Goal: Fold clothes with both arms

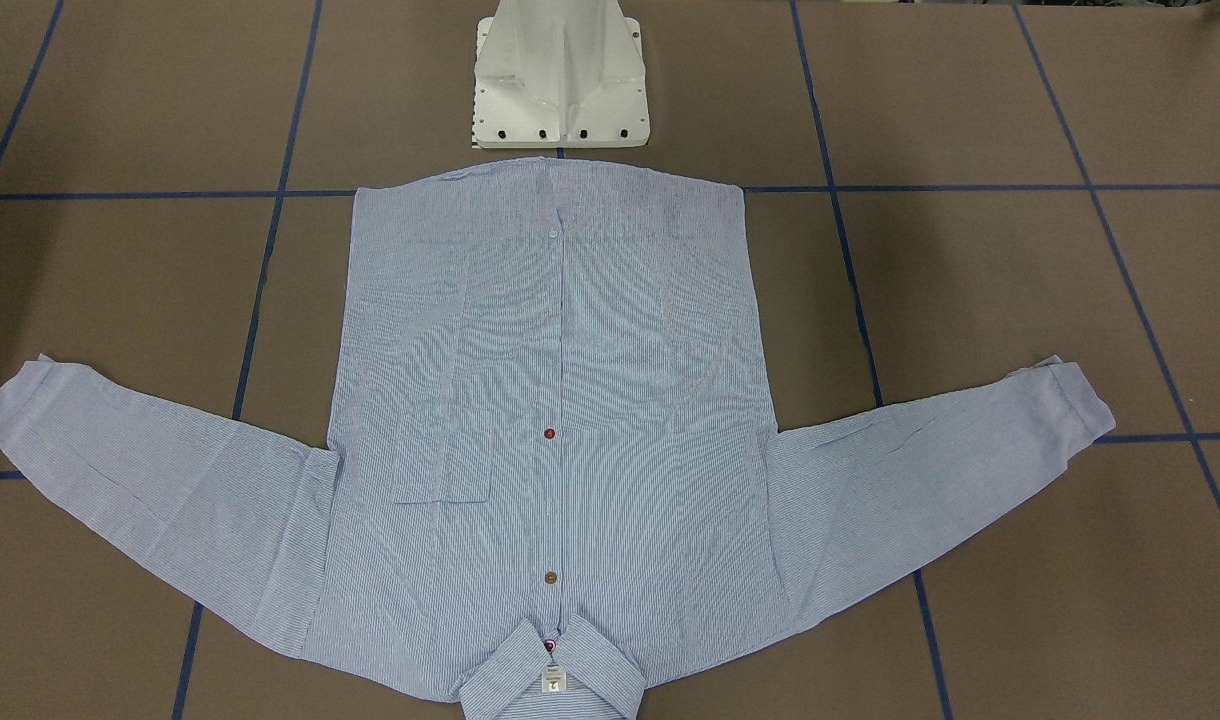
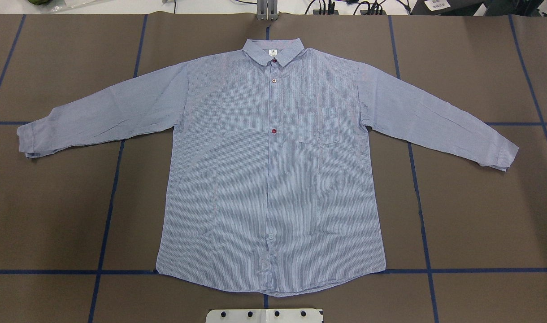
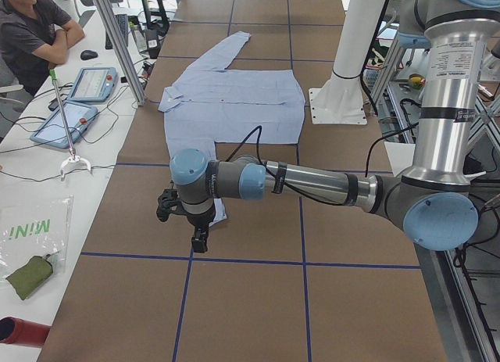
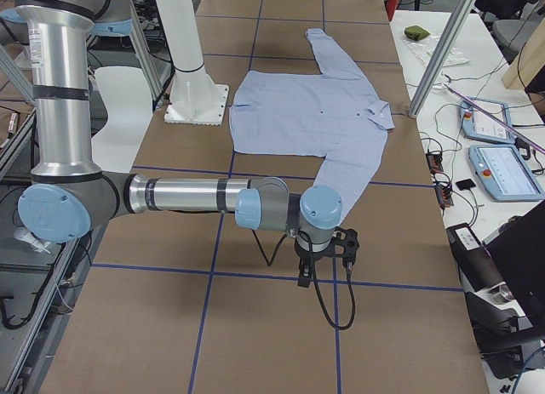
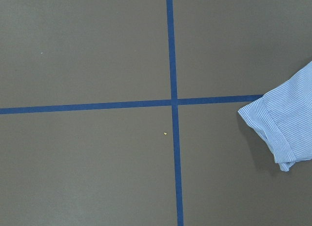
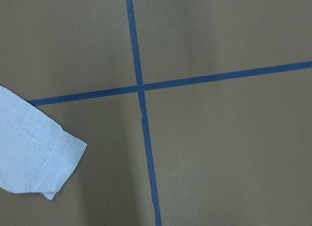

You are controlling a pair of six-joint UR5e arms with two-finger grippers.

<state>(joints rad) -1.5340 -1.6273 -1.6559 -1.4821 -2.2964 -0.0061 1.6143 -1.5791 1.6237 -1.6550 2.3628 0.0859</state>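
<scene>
The shirt's cuff closest to my right gripper is next. I will move that gripper there and close it on the cuff's edge (image 1: 35, 364) (image 6: 43, 191) toward the white pedestal base.
The light blue striped shirt (image 2: 273, 179) lies flat and buttoned on the brown table, face up. Its collar (image 2: 273, 49) is at the far side from the robot and both sleeves are spread out. My left gripper (image 3: 199, 241) hangs above the table just past the left sleeve's cuff (image 5: 285, 126). Only the left side view shows it, so I cannot tell if it is open or shut. My right gripper (image 4: 304, 276) hovers past the right cuff (image 6: 36, 150), and I cannot tell its state either. Neither gripper touches the shirt.
The white pedestal base (image 1: 560, 85) stands just behind the shirt's hem. Blue tape lines (image 2: 116, 179) grid the brown table. A person sits at a side bench (image 3: 35, 26) with tablets and cables. Bare table lies beyond both cuffs.
</scene>
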